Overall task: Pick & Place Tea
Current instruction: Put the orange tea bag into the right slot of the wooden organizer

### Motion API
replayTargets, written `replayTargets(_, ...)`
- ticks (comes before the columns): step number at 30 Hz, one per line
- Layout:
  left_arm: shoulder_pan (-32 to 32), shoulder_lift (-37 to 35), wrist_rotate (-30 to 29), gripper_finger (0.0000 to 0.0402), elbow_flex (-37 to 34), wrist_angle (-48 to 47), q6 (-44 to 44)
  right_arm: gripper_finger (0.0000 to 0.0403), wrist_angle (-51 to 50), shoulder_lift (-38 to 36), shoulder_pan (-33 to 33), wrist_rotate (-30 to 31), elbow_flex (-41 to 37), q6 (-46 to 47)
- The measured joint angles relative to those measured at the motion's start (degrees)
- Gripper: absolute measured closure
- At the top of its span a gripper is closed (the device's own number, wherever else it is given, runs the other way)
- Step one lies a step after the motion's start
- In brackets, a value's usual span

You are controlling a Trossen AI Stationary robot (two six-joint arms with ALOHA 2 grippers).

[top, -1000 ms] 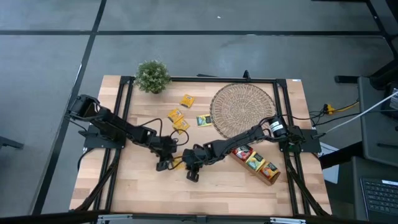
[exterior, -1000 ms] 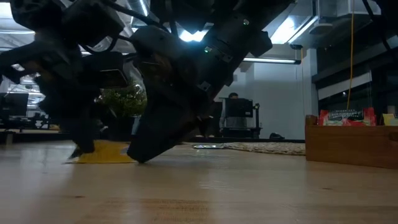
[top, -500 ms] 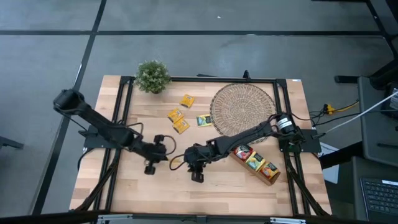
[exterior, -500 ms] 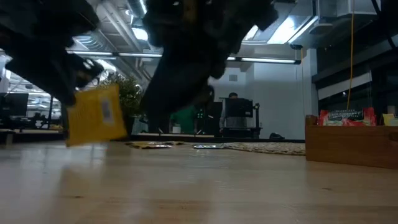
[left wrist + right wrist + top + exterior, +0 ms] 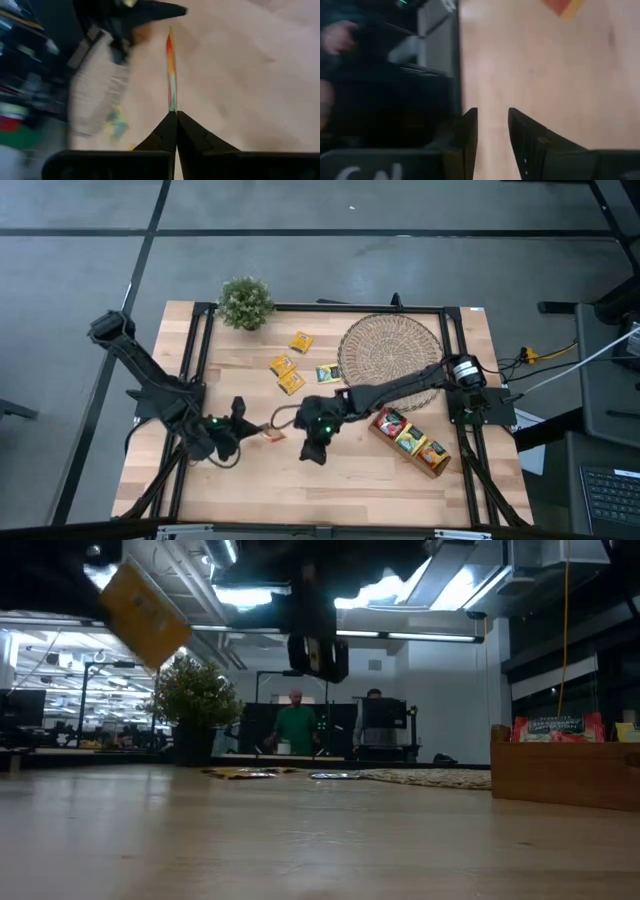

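Next, my left gripper lets go of the yellow tea sachet, but only once the fingers of my right gripper (image 5: 305, 441) (image 5: 144, 34) have closed on it.
My left gripper (image 5: 260, 433) is shut on a yellow tea sachet (image 5: 272, 436) and holds it up over the table's near left part. In the low view that sachet (image 5: 145, 610) hangs tilted, high above the wood. My right gripper (image 5: 312, 452) hovers just to the sachet's right; its fingers (image 5: 470, 132) stand open with only bare table between them. Three yellow sachets (image 5: 291, 383) and a green one (image 5: 327, 374) lie flat on the table, left of the round woven mat (image 5: 390, 355). My left gripper pinches the yellow sachet by one edge (image 5: 172, 106) between its two shut fingers. The sachet runs straight out ahead of the fingertips and shows edge-on there. It is lifted clear of the table and hangs tilted.
A long wooden tray (image 5: 438, 465) holding several red and yellow sachets lies slanted at the near right. A small potted plant (image 5: 245, 302) stands at the far left corner. Bare wood stretches along the near edge. People stand in the room beyond the table.
My left gripper has lifted the yellow sachet from lying flat on the table, swung with it toward the table's left edge and rolled, so the sachet now hangs tilted and clear. My right gripper has risen off the table.
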Motion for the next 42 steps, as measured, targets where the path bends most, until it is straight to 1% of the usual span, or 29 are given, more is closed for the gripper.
replayTargets(3, -1.7, -0.2, -5.4, 0.0399, 0.1, -0.1, 7.0, 0.0294, 2.7, 0.0, -1.8, -5.6, 0.0, 5.5)
replayTargets(6, -2.5, 0.0, -8.9, 0.0399, 0.1, 0.0, 13.2, 0.0294, 9.0, 0.0, -3.7, -10.9, 0.0, 10.6)
replayTargets(11, -2.9, 0.2, -12.1, 0.0399, 0.0, 0.7, 23.8, 0.0294, 13.4, 0.0, -7.2, -11.7, 0.0, 13.4)
replayTargets(15, -3.0, 0.2, -16.0, 0.0399, 0.0, 1.9, 30.8, 0.0294, 13.0, 0.0, -9.5, -11.7, 0.0, 13.8)
replayTargets(18, -3.0, 0.2, -16.1, 0.0399, 0.0, 3.4, 35.1, 0.0294, 13.1, 0.0, -10.8, -11.7, 0.0, 12.6)
replayTargets(24, -2.9, 0.2, -15.8, 0.0399, 0.0, 11.8, 43.3, 0.0294, 13.5, 0.0, -12.5, -10.7, 0.0, 10.8)
replayTargets(27, -2.6, 0.2, -15.6, 0.0399, 0.0, 14.4, 46.2, 0.0294, 14.7, 0.0, -13.0, -10.5, 0.0, 10.0)
replayTargets(30, -1.9, 0.2, -15.4, 0.0399, 0.0, 14.7, 47.3, 0.0294, 17.4, 0.0, -12.9, -10.7, 0.0, 9.7)
replayTargets(34, -0.5, 0.2, -13.3, 0.0399, 0.0, 15.0, 47.3, 0.0294, 20.4, 0.0, -12.9, -11.8, 0.0, 9.7)
replayTargets(42, 2.0, 0.2, -12.2, 0.0399, 0.0, 15.1, 47.3, 0.0301, 21.7, 0.0, -12.9, -12.1, 0.0, 9.3)
